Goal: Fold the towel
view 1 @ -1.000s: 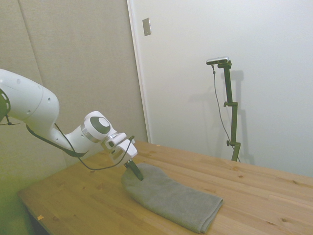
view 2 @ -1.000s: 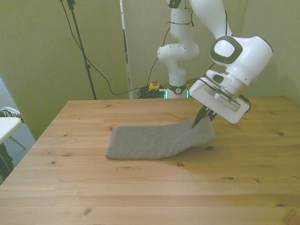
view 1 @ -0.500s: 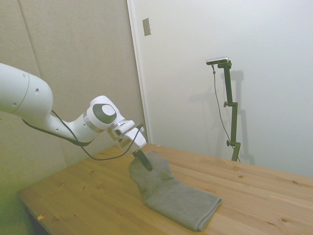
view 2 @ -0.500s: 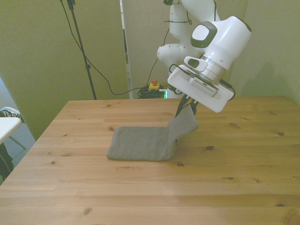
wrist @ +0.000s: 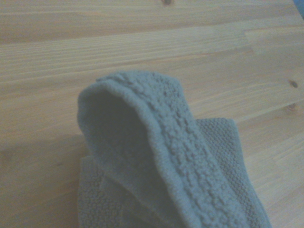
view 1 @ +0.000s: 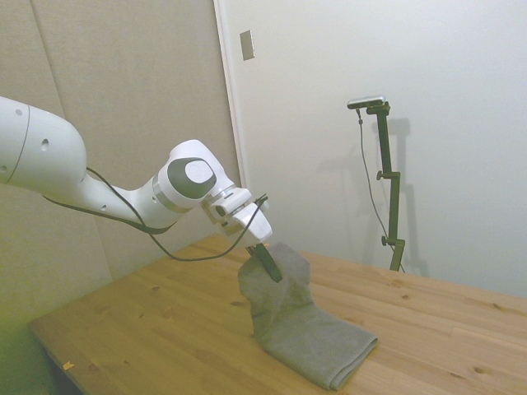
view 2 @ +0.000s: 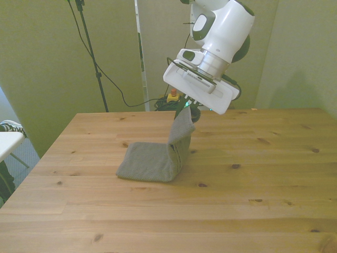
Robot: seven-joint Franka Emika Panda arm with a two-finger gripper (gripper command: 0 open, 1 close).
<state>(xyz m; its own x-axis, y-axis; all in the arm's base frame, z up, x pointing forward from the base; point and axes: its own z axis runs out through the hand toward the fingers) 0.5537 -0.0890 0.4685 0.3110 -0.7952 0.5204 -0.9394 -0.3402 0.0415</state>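
Next, the gripper releases the towel's raised end over the middle of the towel's flat part (view 2: 142, 144). That end now stands nearly upright.
The grey-brown towel (view 2: 152, 161) lies on the wooden table (view 2: 210, 211) with one end lifted nearly upright. My gripper (view 2: 184, 109) is shut on that raised end, above the table's middle in the front view. From the side, the gripper (view 1: 270, 267) pinches the top of the standing flap while the rest of the towel (view 1: 317, 346) lies flat toward the camera. Up close in the wrist view, the towel's (wrist: 166, 147) thick hemmed edge hangs in a rounded fold over the flat part.
The table's far-left corner (view 2: 79, 117) and its front edge bound the work area. Bare wood (view 2: 274, 158) stretches to the front view's right of the towel. Cables and a thin stand (view 2: 92, 52) are behind the table.
The gripper has carried the towel's end upward and toward the front view's left. The lifted flap now stands steeper, and less of the towel lies flat.
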